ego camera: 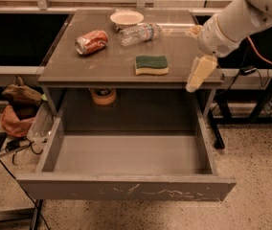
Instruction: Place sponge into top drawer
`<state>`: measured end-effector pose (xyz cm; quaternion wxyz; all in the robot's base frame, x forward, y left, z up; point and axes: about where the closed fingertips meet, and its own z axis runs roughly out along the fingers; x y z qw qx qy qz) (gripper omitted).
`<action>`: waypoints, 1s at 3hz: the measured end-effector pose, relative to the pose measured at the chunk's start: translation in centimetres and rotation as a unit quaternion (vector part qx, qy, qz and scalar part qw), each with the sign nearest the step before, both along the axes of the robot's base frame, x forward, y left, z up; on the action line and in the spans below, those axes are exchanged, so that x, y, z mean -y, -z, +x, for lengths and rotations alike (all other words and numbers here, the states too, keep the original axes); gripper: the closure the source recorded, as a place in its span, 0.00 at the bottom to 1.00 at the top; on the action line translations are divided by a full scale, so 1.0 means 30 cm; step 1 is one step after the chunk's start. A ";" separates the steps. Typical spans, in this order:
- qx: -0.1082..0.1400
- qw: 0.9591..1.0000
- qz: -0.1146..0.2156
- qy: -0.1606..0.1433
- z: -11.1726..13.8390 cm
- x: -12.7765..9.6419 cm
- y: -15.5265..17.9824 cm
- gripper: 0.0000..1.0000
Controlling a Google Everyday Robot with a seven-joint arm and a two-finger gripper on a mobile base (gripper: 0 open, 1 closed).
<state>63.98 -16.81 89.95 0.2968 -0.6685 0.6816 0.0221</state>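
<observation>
The sponge has an end (164, 65) facing my gripper, farthest from the crushed red can. My gripper should take hold of the sponge by that end next.
The sponge (151, 64), dark green on top and yellow below, lies flat on the grey tabletop (102, 66), a little right of centre near the front edge. The top drawer (126, 189) is pulled wide open below the table, and its inside is bare but for a tan roll at the back. Its scratched front panel faces the camera. My gripper (199, 74) hangs at the table's right front corner, to the right of the sponge and apart from it, pointing down. It holds nothing that I can see.
A crushed red can (91, 41), a clear plastic bottle (140, 33) and a white bowl (127, 18) lie at the back of the tabletop. A tan roll (103, 96) sits under the table. Bags (18, 107) and cables lie on the floor at left.
</observation>
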 end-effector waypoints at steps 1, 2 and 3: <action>0.024 0.999 0.011 -0.028 0.131 -0.066 0.001 0.00; 0.026 0.998 0.006 -0.051 0.229 -0.116 0.018 0.00; 0.016 0.997 0.007 -0.076 0.292 -0.166 0.056 0.00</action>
